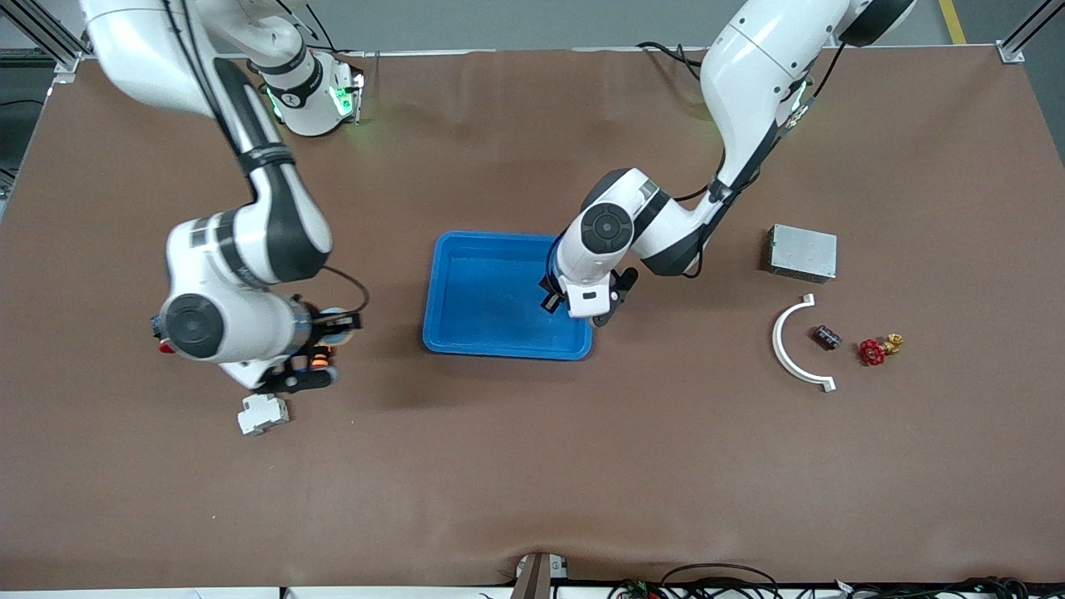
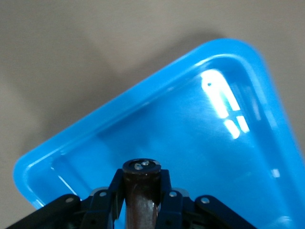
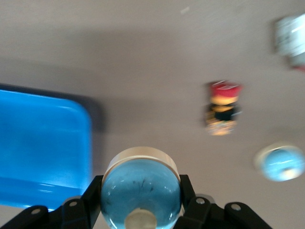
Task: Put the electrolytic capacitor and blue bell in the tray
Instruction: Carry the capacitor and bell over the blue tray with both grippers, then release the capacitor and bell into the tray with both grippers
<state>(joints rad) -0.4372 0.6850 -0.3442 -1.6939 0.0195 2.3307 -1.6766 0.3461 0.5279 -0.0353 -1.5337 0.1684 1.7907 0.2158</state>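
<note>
The robot's right gripper will release the blue bell inside the tray, by the corner (image 1: 475, 265) that is nearest the base of its arm.
The bright blue tray (image 1: 499, 347) lies at the table's middle. My left gripper (image 1: 551, 295) hangs over the tray's end toward the left arm, shut on the electrolytic capacitor. In the left wrist view that dark brown cylinder (image 2: 141, 200) stands upright between the fingers of the left gripper (image 2: 141, 174), above the tray floor (image 2: 200, 143). My right gripper (image 1: 327, 331) is over the bare table toward the right arm's end, shut on the blue bell (image 1: 337, 319). The right wrist view shows this clear blue dome with a cream rim (image 3: 138, 195) in the right gripper (image 3: 141, 182), with a tray corner (image 3: 43, 143) beside it.
Under the right arm lie a red and orange push button (image 3: 222, 107), a second blue dome (image 3: 281, 163) and a white breaker (image 1: 262, 413). Toward the left arm's end are a grey metal box (image 1: 802, 252), a white curved piece (image 1: 828, 383), a small dark part (image 1: 826, 337) and a red valve (image 1: 874, 351).
</note>
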